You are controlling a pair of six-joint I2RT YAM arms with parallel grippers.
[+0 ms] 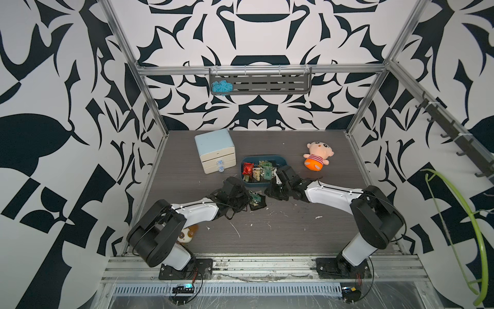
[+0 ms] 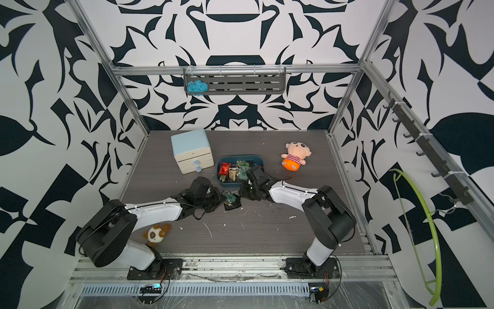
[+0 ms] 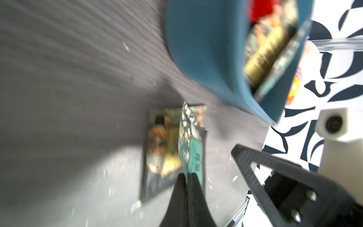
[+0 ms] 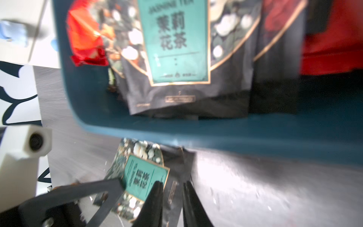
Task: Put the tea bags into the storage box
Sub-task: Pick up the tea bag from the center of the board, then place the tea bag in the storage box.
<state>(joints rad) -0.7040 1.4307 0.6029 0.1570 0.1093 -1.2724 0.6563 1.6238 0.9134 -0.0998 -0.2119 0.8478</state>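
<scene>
My left gripper has the upper green-labelled tea bag. It will let go of it on the pile in the middle of the storage box (image 1: 267,170) (image 3: 282,62).
The teal-blue storage box (image 1: 280,160) (image 2: 256,160) sits mid-table with several tea bags (image 1: 256,171) inside: red, black and green-labelled. In front of it one more tea bag lies on the table, with another held up over it by my left gripper. My left gripper (image 3: 188,175) (image 1: 248,198) is shut on the edge of the upper, green-labelled tea bag (image 3: 191,141) (image 4: 145,176). The dark tea bag (image 3: 163,141) lies under it. My right gripper (image 4: 171,184) (image 1: 267,194) hovers at the same pair from the other side. Its jaws stand a little apart, with nothing between them.
A pale blue and cream drawer cabinet (image 1: 215,149) stands left of the box. A plush doll (image 1: 318,156) lies at the right rear. A small plush (image 2: 156,235) sits by the left arm's base. White scraps (image 1: 235,230) dot the front of the table.
</scene>
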